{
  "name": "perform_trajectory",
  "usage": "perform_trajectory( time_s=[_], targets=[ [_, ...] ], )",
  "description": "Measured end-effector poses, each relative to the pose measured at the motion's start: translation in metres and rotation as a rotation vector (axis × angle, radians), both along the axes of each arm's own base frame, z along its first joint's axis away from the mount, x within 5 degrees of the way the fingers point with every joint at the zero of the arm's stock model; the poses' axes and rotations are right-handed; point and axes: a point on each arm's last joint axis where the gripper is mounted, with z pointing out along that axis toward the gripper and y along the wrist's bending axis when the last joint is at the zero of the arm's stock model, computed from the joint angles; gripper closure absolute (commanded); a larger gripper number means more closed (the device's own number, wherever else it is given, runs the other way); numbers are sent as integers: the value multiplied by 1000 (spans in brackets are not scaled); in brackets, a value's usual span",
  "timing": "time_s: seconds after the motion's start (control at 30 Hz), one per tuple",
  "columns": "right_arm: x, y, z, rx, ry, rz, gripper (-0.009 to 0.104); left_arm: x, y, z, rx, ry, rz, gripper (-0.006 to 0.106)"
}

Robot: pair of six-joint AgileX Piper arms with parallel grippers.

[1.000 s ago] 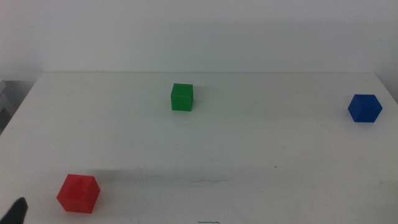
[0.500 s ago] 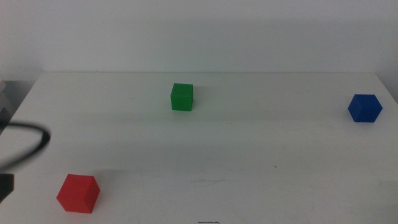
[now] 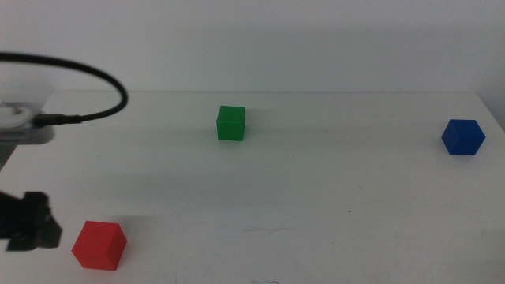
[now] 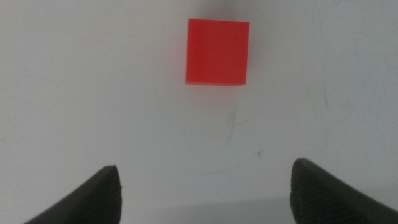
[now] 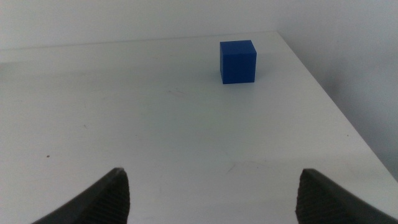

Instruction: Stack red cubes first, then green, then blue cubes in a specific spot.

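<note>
My left gripper goes to the red cube next and closes on its opposite sides [image 3: 100, 243] [image 4: 217, 52], because red comes first in the stack.
The red cube [image 3: 99, 244] sits near the table's front left corner, and the left wrist view shows it [image 4: 217, 51] ahead of the jaws. My left gripper [image 3: 31, 225] hovers just left of it, open and apart from it, its jaws [image 4: 205, 193] spread wide with nothing between them. At the middle back stands the green cube [image 3: 230, 123]. The blue cube [image 3: 462, 136] rests at the far right. My right gripper [image 5: 211, 193] is out of the middle view; its wrist view shows it open, some way short of the blue cube [image 5: 237, 61].
The left arm's black cable [image 3: 102, 79] loops over the table's back left. The white table [image 3: 316, 189] ends close behind the blue cube at its right edge [image 5: 336, 106]. A wall rises behind the table.
The left arm has come in from the left edge, and its gripper now sits beside the red cube. The cable has swung up into view. No cube has moved.
</note>
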Motion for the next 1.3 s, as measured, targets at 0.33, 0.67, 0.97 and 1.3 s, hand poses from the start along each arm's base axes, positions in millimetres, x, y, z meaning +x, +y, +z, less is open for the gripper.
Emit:
perform_trajectory(
  time_s=[0.33,0.67,0.97,1.3],
  targets=[
    [0,0,0,0,0,0,20,52,-23,-32,32,115,-100,8],
    [0,0,0,0,0,0,20,83,-30,-72,59,186,-99,8],
    [0,0,0,0,0,0,20,101,-32,-98,62,205,-94,8],
    [0,0,0,0,0,0,20,112,-33,-123,67,255,-93,12]
  ],
)
